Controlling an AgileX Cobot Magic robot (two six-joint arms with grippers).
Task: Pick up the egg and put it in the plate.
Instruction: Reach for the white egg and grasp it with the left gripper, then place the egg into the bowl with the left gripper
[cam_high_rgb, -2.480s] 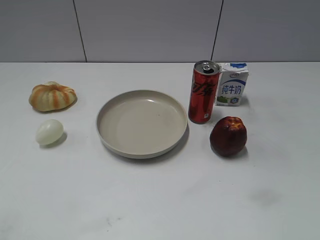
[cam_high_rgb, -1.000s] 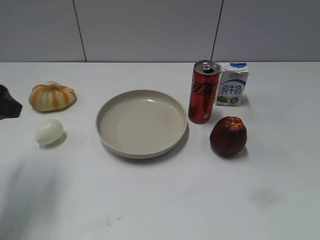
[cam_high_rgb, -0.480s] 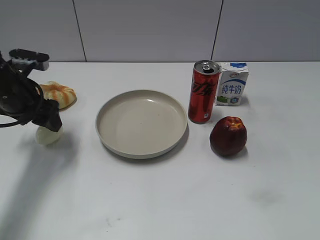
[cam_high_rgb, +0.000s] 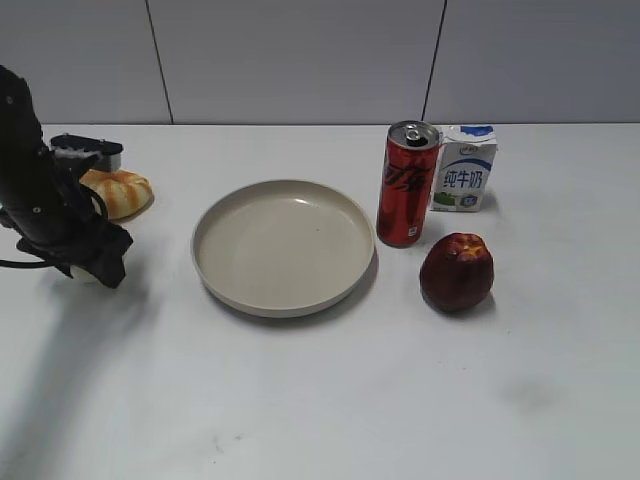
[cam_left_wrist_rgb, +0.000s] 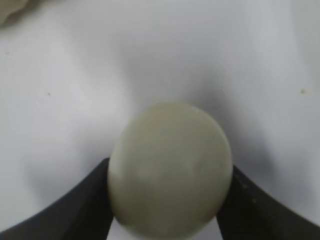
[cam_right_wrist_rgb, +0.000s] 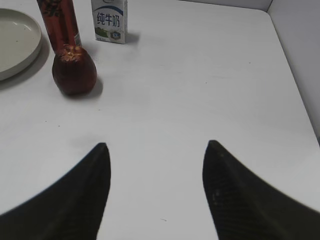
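Next, my left gripper releases the egg in the plate, just off its middle (cam_high_rgb: 308, 254) toward the dark red apple.
The egg (cam_left_wrist_rgb: 170, 170), a pale cream oval, sits on the white table between my left gripper's two black fingers (cam_left_wrist_rgb: 170, 200), which press against both its sides. In the exterior view my left gripper (cam_high_rgb: 100, 265) is down at the table's left and covers the egg. The plate (cam_high_rgb: 283, 308), a wide beige-grey dish, lies empty to the right of that gripper; its edge also shows in the right wrist view (cam_right_wrist_rgb: 15, 45). My right gripper (cam_right_wrist_rgb: 156, 150) is open and empty over bare table, and it is out of the exterior view.
An orange-and-cream pumpkin-shaped thing (cam_high_rgb: 125, 192) lies just behind the left arm. A red can (cam_high_rgb: 407, 185), a milk carton (cam_high_rgb: 464, 168) and a dark red apple (cam_high_rgb: 456, 272) stand right of the plate. The table's right edge (cam_right_wrist_rgb: 295, 90) shows in the right wrist view.
My left arm came in from the left edge and dropped onto the egg, which now is hidden behind the gripper in the exterior view. Nothing else has moved.
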